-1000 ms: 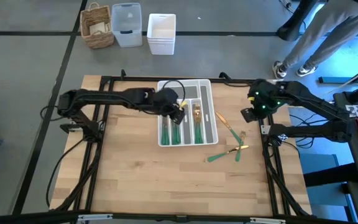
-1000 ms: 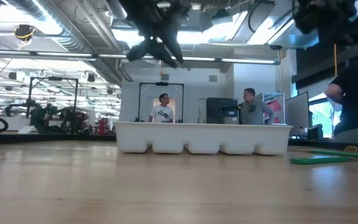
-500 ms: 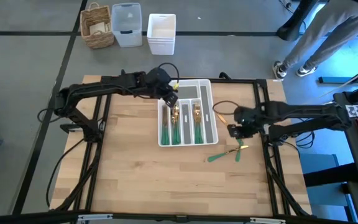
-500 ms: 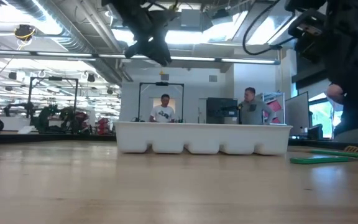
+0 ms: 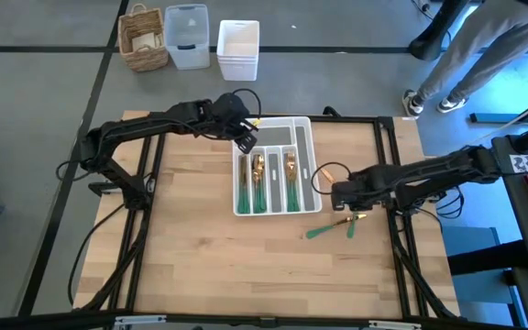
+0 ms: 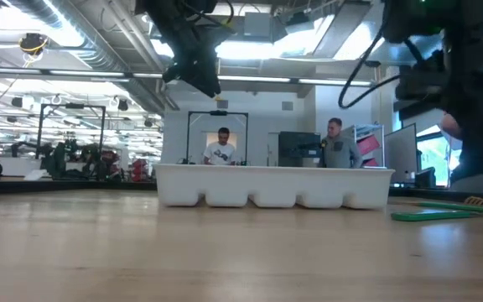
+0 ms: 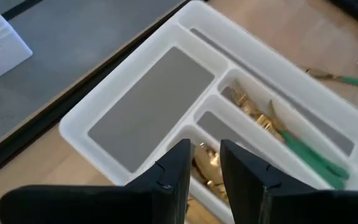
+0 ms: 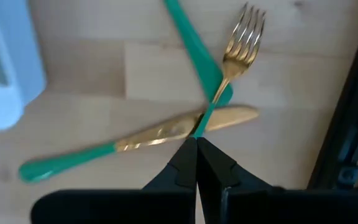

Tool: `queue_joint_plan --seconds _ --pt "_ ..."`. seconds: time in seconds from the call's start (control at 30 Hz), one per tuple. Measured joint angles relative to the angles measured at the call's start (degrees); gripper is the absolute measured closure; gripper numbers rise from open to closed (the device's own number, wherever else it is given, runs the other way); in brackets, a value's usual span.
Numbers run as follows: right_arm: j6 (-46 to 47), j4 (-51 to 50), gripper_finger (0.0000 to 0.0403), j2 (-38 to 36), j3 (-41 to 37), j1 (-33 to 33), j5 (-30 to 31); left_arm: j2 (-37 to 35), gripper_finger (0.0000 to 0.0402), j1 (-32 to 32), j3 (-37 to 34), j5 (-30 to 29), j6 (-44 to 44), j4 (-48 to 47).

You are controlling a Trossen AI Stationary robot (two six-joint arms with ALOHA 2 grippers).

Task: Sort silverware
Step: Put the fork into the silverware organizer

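The robot's right gripper is closed above the slanting fork, so it should open, turn in line with the fork and grasp its green handle (image 8: 212, 107) near the neck.
The white slotted tray (image 5: 306, 151) lies at the table's far middle. Gold-headed, green-handled silverware (image 5: 258, 181) fills its left slots, seen also in the left wrist view (image 7: 272, 124). My left gripper (image 5: 247, 140) hangs narrowly open over the tray's far left corner (image 7: 205, 158), holding nothing. Loose silverware (image 5: 335, 225) lies crossed on the wood right of the tray: a knife (image 8: 135, 142), a fork (image 8: 244, 37) and a broad green handle (image 8: 191, 43). My right gripper (image 5: 340, 194) is shut (image 8: 196, 146) above that crossing. Another piece (image 5: 324, 172) lies beside the tray.
A wicker basket (image 5: 145, 38), a clear bin (image 5: 187, 37) and a white bin (image 5: 238, 48) stand on the floor beyond the far edge. A person (image 5: 484, 46) stands at the far right. Black frame rails (image 5: 397, 229) border the table. Bare wood lies near and left.
My left gripper has drawn back from over the tray's middle slots toward the far left corner of the tray, rising a little. My right gripper has swung from the table's far right edge toward the near left, coming over the loose silverware beside the tray.
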Motion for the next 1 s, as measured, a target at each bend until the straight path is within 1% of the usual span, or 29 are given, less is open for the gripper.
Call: queue_joint_plan --seconds 0.13,0.37,0.47,0.57,0.63,0.73,0.83,0.93,1.0 --pt "-0.01 -0.09 0.0397 4.31 0.00 -0.17 1.56 0.01 0.0320 0.62 0.00 0.25 1.78 -1.26" --pt "-0.03 -0.28 0.0394 9.58 0.00 -0.17 1.48 -0.01 0.0320 1.15 0.00 0.42 4.04 -2.60" --pt "-0.04 -0.43 0.0376 10.21 0.02 -0.17 -0.16 -0.01 0.0320 1.15 0.00 0.42 5.22 -2.74" --pt "-0.03 -0.78 0.0344 10.26 0.02 -0.20 -1.09 -0.01 0.0320 1.15 0.00 0.43 5.72 -3.66" --pt "0.12 -0.90 0.0321 10.26 0.02 -0.22 -0.83 -0.01 0.0320 1.15 0.00 0.43 6.62 -3.83" --pt "0.52 -0.97 0.0296 10.26 -0.12 -0.22 1.67 -0.01 0.0320 1.13 0.00 0.43 6.89 -3.78" --pt "3.36 1.75 0.0286 10.26 -2.43 -0.22 2.26 -0.01 0.0320 1.13 0.00 0.43 6.83 -3.77" --pt "4.82 6.03 0.0287 10.26 -5.89 -0.20 -1.20 -0.01 0.0320 1.13 0.00 0.43 6.80 -3.76" --pt "4.89 8.15 0.0290 10.26 -8.09 -0.20 -2.26 -0.01 0.0320 1.13 0.00 0.43 6.78 -3.76"
